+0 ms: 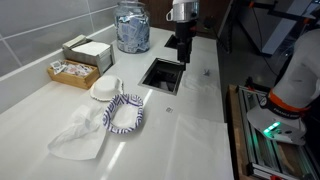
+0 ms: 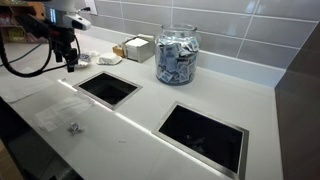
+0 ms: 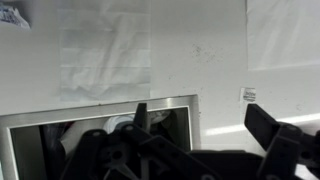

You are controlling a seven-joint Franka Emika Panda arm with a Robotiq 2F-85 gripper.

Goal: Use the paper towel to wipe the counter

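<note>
I should lower my gripper next to the middle of the paper towel (image 1: 194, 83) (image 3: 106, 51) beside the nearer dark cutout and close it there.
The paper towel (image 2: 62, 114) is a thin flat white sheet lying on the glossy white counter (image 2: 140, 125), in front of the nearer dark cutout (image 2: 108, 88). The sheet also shows faintly beside that cutout in an exterior view (image 1: 203, 95). In the wrist view the paper towel (image 3: 105, 50) lies beyond the cutout (image 3: 100, 125). My gripper (image 1: 183, 58) (image 2: 70, 64) hangs above the counter at the cutout's far edge, apart from the towel. In the wrist view the gripper (image 3: 205, 125) is open, with the cutout's rimmed corner and some counter between its fingers.
A glass jar (image 1: 132, 28) of packets stands by the wall. A napkin stack (image 1: 88, 50) and a small basket (image 1: 72, 72) sit beside it. A patterned bowl (image 1: 125, 113) and a lumpy white cloth (image 1: 80, 135) lie toward one end. A second cutout (image 2: 205, 135) opens further along.
</note>
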